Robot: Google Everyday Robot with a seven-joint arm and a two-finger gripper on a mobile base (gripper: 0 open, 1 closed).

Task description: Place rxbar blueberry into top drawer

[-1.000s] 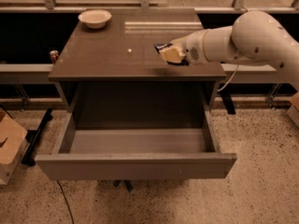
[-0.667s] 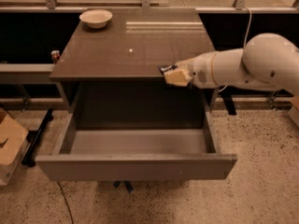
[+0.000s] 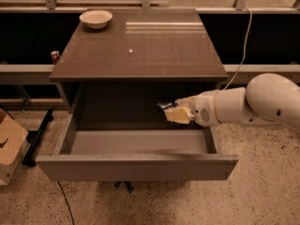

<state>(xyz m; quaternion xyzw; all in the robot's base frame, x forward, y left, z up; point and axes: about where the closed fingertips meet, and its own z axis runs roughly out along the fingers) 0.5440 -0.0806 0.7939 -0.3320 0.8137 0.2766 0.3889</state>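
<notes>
I should use my gripper to set the rxbar blueberry down on the rear of the drawer's grey bottom [image 3: 169, 137], toward my arm's side.
The top drawer [image 3: 136, 168] is pulled open, and its pale grey floor [image 3: 126, 142] is bare. My gripper [image 3: 169, 110] reaches in from the right and hangs over the drawer's right rear part, below the countertop's front edge. Its cream fingers [image 3: 178, 116] are shut on a small dark piece, the rxbar blueberry [image 3: 164, 106]. Only the bar's end shows past the fingers. The bar is above the drawer floor and does not touch it.
A round cream bowl [image 3: 96, 18] sits at the back left of the grey-brown countertop [image 3: 140, 46]. A cardboard box [image 3: 9, 144] stands on the floor at the left. A cable [image 3: 241, 46] hangs at the right behind my white arm [image 3: 262, 104].
My gripper has moved with the bar from the countertop's right side forward past the front edge and down to over the open drawer.
</notes>
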